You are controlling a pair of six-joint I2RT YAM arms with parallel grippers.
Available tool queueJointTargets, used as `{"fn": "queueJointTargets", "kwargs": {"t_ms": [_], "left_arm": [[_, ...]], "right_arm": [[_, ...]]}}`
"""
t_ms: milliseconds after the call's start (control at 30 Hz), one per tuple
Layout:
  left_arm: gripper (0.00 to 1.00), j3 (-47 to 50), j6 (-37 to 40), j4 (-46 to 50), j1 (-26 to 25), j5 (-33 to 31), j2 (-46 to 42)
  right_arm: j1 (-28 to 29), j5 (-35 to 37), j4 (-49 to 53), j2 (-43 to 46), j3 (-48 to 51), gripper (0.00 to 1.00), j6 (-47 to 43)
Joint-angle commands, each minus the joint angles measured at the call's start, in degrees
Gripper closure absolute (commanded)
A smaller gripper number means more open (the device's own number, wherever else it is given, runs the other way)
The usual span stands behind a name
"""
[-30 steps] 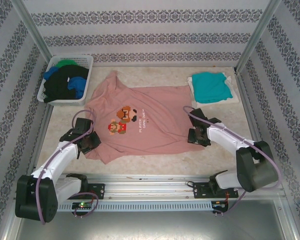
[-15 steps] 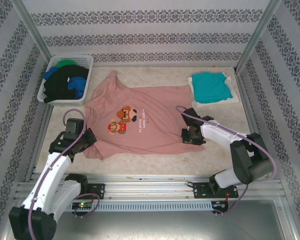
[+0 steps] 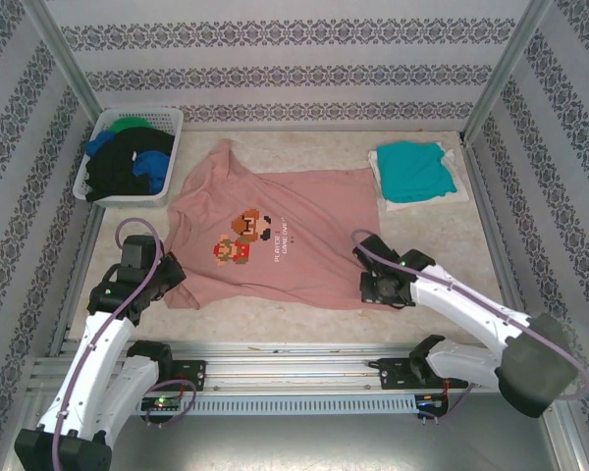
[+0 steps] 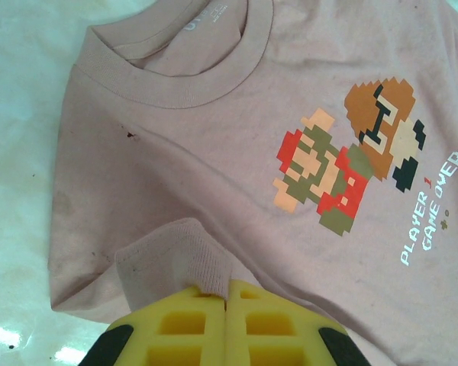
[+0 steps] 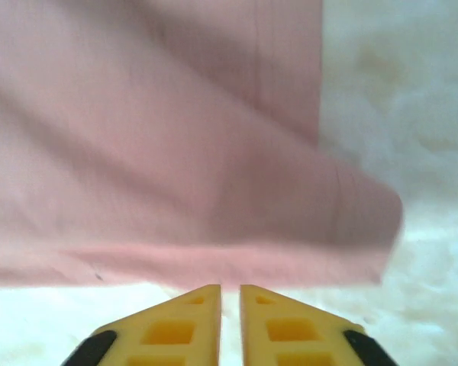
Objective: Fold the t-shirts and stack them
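Note:
The salmon-pink t-shirt's near corner lies loose ahead of my right gripper's closed fingers; I should open them, then pinch the t-shirt's near edge (image 5: 237,265) farther in.
A salmon-pink t-shirt (image 3: 294,260) with a pixel-art print lies spread flat in the middle of the table, collar toward the left. My left gripper (image 3: 170,276) is shut on its near sleeve; in the left wrist view the cuff (image 4: 172,255) is pinched between the yellow fingertips (image 4: 227,287). My right gripper (image 3: 375,287) sits at the shirt's near right corner, jaws nearly together, tips (image 5: 230,288) meeting the raised hem (image 5: 214,263). A folded teal t-shirt (image 3: 410,169) rests at the back right. Black, blue and green t-shirts (image 3: 128,162) fill the basket.
The white slotted basket (image 3: 169,120) stands at the back left. A white cloth (image 3: 427,201) lies under the teal shirt. Metal frame posts and patterned walls close in the table, with the rail (image 3: 294,373) along the near edge.
The right gripper's jaws closed down at the shirt's hem and it shifted nearer. The left arm rose with the sleeve, pulling the shirt's near left corner along.

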State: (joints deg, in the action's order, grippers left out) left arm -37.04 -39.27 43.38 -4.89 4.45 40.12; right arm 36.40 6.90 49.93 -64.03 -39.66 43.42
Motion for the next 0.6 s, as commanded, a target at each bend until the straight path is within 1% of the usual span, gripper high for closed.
{"fn": "queueJointTargets", "kwargs": {"t_ms": [0, 33, 67, 100, 233, 300, 400, 567], "left_arm": [[1.00, -0.6, 1.0, 1.7, -0.3, -0.1, -0.1], [1.00, -0.8, 1.0, 1.8, -0.3, -0.2, -0.1], [1.00, -0.9, 1.4, 1.9, -0.3, -0.2, 0.0], [1.00, -1.0, 1.4, 2.0, -0.3, -0.3, 0.0], [1.00, -1.4, 1.6, 2.2, -0.3, 0.0, 0.0], [1.00, -1.6, 1.7, 2.0, -0.3, -0.1, 0.0], [1.00, -2.1, 1.7, 2.1, -0.2, 0.0, 0.1], [1.00, -3.0, 2.1, 2.6, -0.3, -0.5, 0.0]], "right_arm": [[2.0, 3.7, 9.8, 3.0, 1.9, 0.81, 7.8], [2.0, 3.2, 9.3, 4.3, 2.5, 0.75, 8.0], [1.8, 2.2, 8.0, 5.8, 3.3, 0.66, 7.7], [1.5, 2.0, 7.6, 6.6, 3.2, 0.63, 7.9], [1.6, 2.3, 5.8, 6.1, 3.9, 0.57, 7.8], [1.4, 0.6, 1.3, 3.1, 5.9, 0.53, 7.3], [2.3, 3.3, 2.7, -2.8, 2.5, 0.49, 7.1], [3.4, 6.4, 0.9, -10.6, 0.1, 0.48, 7.5]]}}
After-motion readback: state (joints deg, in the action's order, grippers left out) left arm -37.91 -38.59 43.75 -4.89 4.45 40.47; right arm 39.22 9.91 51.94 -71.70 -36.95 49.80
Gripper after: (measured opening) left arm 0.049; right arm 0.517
